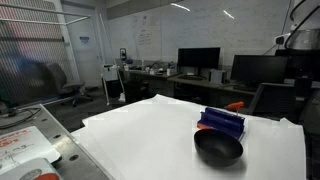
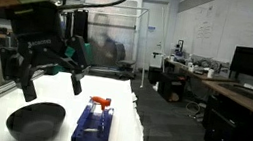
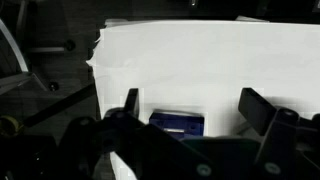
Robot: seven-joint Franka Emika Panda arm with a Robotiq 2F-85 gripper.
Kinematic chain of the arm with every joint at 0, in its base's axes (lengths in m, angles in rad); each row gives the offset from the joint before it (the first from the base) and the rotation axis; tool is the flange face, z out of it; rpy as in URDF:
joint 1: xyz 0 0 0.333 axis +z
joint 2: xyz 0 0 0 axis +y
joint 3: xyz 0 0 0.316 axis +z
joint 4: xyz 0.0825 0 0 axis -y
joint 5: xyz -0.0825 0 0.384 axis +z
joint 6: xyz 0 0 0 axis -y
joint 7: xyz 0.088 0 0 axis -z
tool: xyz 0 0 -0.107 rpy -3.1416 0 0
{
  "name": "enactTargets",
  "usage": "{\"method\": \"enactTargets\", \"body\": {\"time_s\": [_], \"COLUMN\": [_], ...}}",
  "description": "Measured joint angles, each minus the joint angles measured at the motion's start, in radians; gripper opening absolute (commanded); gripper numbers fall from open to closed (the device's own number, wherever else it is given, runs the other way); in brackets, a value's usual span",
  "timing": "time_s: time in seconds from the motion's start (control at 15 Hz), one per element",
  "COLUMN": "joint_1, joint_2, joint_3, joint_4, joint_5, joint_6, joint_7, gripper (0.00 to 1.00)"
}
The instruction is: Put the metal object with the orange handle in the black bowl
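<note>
The orange handle (image 1: 235, 105) of the metal object, sticking up from the blue ribbed block, is the next place my gripper needs to go to and close.
The metal object with the orange handle (image 2: 99, 102) is held in the blue ribbed block (image 2: 92, 126); only its orange handle (image 1: 235, 104) shows clearly. The black bowl (image 2: 35, 121) sits empty beside the block and also shows in an exterior view (image 1: 218, 148). My gripper (image 2: 52, 82) hangs open and empty in the air above the table, up and to the right of the bowl. In the wrist view its two dark fingers are spread wide (image 3: 190, 100), with the blue block (image 3: 177, 122) below between them. The bowl and the utensil are hidden there.
The white table (image 1: 140, 140) ends in an edge at the front and sides. The blue ribbed block (image 1: 222, 122) stands beside the bowl and holds the utensil. Desks with monitors (image 1: 198, 60) and chairs stand behind the table, and a cluttered bench (image 1: 25, 145) stands beside it.
</note>
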Motion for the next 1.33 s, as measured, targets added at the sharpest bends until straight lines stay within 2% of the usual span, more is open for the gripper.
{"method": "enactTargets", "body": {"time_s": [0.53,0.67,0.87,1.07,1.33], "joint_1": [0.001,0.009,0.028,0.049,0.068], "joint_2": [-0.001,0.015,0.102,0.239,0.439], "joint_3": [0.0,-0.001,-0.021,-0.073,-0.159], "joint_4": [0.002,0.014,0.109,0.253,0.43], "joint_5": [0.0,-0.03,-0.072,-0.073,0.026], "joint_6": [0.0,0.002,0.025,0.065,0.078], "joint_7": [0.0,-0.035,-0.149,-0.305,-0.574], "gripper": [1.0,1.0,1.0,1.0,1.0]}}
